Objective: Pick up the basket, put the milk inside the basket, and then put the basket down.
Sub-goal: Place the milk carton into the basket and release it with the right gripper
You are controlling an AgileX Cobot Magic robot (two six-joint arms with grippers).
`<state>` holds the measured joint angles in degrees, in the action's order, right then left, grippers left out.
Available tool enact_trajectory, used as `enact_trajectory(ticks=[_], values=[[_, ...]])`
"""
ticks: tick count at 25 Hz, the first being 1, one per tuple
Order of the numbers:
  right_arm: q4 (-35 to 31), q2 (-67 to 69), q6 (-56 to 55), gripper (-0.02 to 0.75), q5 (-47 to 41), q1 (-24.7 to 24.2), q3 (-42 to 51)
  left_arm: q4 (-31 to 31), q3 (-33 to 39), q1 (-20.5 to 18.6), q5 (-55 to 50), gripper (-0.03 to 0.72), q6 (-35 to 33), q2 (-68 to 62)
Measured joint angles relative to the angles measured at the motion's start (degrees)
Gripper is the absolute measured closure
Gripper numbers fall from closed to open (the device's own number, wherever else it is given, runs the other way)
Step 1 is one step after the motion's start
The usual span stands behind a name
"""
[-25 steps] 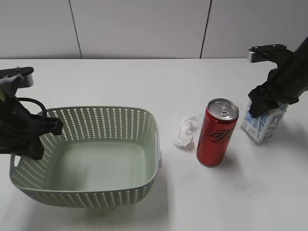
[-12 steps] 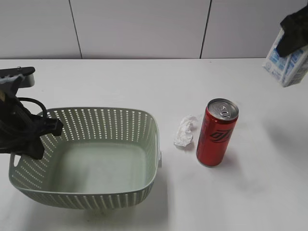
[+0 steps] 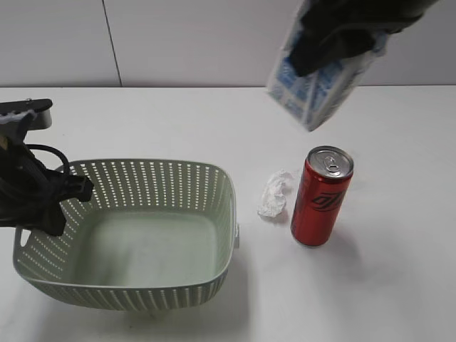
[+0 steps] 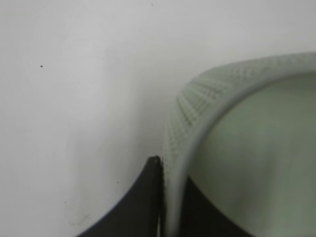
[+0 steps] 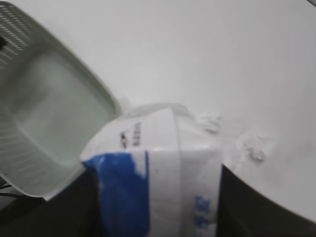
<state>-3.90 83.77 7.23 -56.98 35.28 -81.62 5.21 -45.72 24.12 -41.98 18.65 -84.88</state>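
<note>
Next, my right gripper releases the milk carton on the bottom of the basket, near the end (image 3: 175,267) (image 5: 44,155) that faces the red soda can.
The pale green basket (image 3: 135,235) is at the left of the table, its left side raised. My left gripper (image 3: 43,206) is shut on the basket's left rim; the left wrist view shows the rim (image 4: 182,128) pinched between the black jaws (image 4: 170,197). My right gripper (image 3: 342,28) is shut on the white and blue milk carton (image 3: 317,82) and holds it high in the air, above and right of the basket. In the right wrist view the carton (image 5: 158,173) sits between the jaws (image 5: 158,207), with the basket (image 5: 44,108) below at left.
A tall red soda can (image 3: 320,196) stands right of the basket. A crumpled white paper scrap (image 3: 274,194) lies between the can and the basket. A pale panelled wall runs behind the white table (image 3: 178,121).
My right gripper lifted the milk carton off the table at the right, then carried it up and leftward toward the middle. The left gripper and basket stayed put.
</note>
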Motion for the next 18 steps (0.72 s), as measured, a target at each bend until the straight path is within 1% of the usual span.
enact_trajectory(ticks=[4,8,10,13,18], values=[[-0.2,2.3,-1.8,0.409,3.5,9.5,0.0,0.2,0.0,0.0,0.0,0.683,0.0,0.0],[-0.6,7.2,-2.2,0.409,6.5,15.4,0.0,0.3,0.0,0.0,0.0,0.683,0.0,0.0],[-1.5,10.2,-2.2,0.409,8.6,16.6,0.0,0.3,0.0,0.0,0.0,0.683,0.0,0.0],[-4.0,14.3,-2.2,0.409,11.6,17.1,0.0,0.8,0.0,0.0,0.1,0.683,0.0,0.0],[-4.4,21.3,-1.9,0.409,13.0,17.1,0.0,1.3,0.0,0.0,0.0,0.683,0.0,0.0]])
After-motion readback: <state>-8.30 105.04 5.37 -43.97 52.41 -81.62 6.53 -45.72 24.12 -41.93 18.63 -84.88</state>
